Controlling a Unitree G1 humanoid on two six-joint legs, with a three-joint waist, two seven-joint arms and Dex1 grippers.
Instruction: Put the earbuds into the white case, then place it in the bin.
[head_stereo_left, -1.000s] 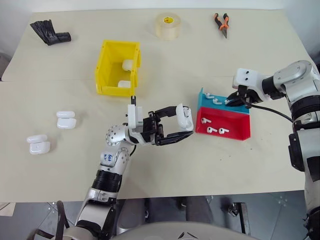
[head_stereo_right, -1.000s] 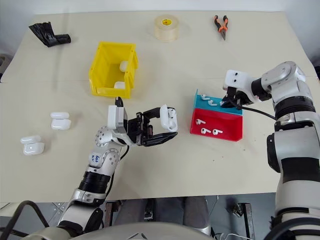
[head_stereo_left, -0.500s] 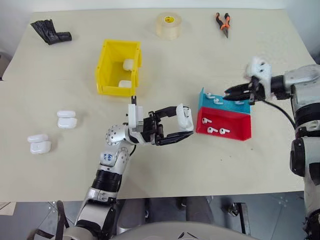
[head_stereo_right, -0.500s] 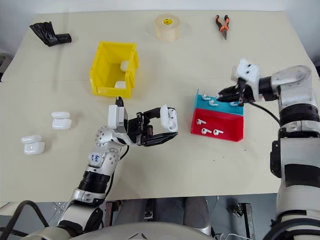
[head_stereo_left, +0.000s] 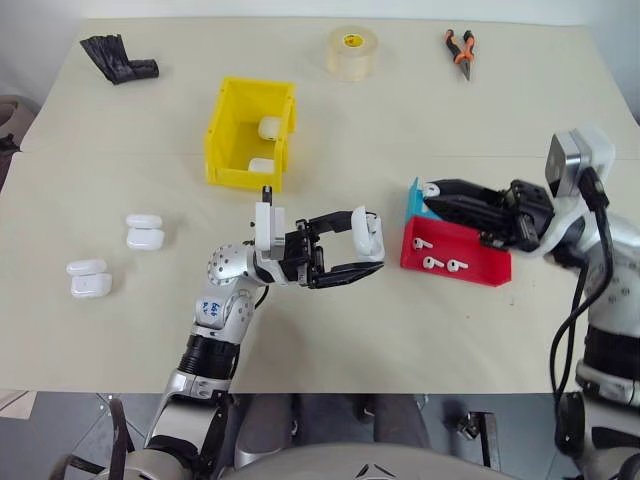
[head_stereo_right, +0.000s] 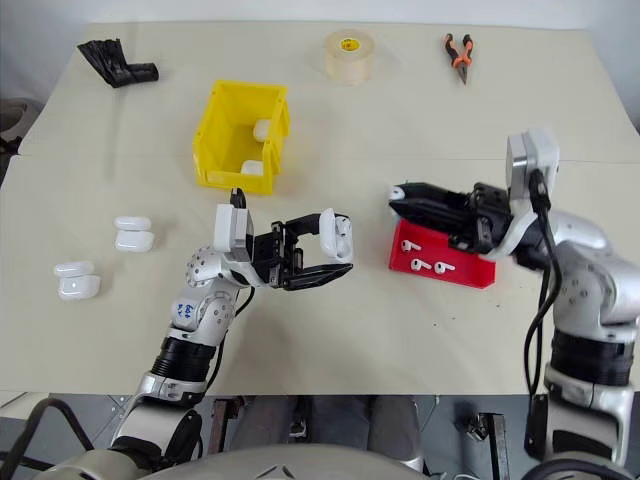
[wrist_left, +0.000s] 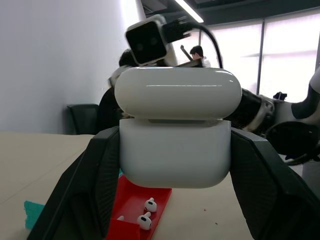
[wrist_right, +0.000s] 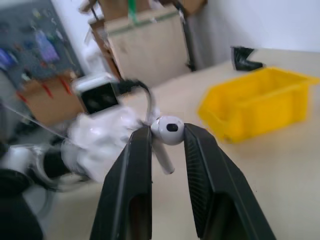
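Observation:
Next, I let go of the earbud with my right gripper in the near slot of the white case (head_stereo_left: 376, 241) (wrist_right: 103, 139) that my left gripper holds.
My left gripper (head_stereo_left: 368, 242) is shut on the white case (head_stereo_left: 368, 231), holding it above the table's middle. In the left wrist view the case (wrist_left: 175, 150) sits between both fingers, with a thin gap under its lid. My right gripper (head_stereo_left: 430, 192) points left toward the case, above the teal tray (head_stereo_left: 411, 206). It is shut on one of the earbuds (wrist_right: 167, 131), white with a short stem. More earbuds (head_stereo_left: 430, 262) lie in the red tray (head_stereo_left: 475, 277). The yellow bin (head_stereo_left: 222, 140) stands at the back left with two cases (head_stereo_left: 262, 166) inside.
Two white cases (head_stereo_left: 144, 231) (head_stereo_left: 88, 279) lie on the table at the left. A tape roll (head_stereo_left: 353, 52), orange-handled pliers (head_stereo_left: 461, 46) and a black object (head_stereo_left: 118, 58) sit along the far edge.
My right gripper has drawn back from the teal tray and swung round to point left toward the held case, with an earbud in it. The left gripper stayed put. The camera shifted slightly.

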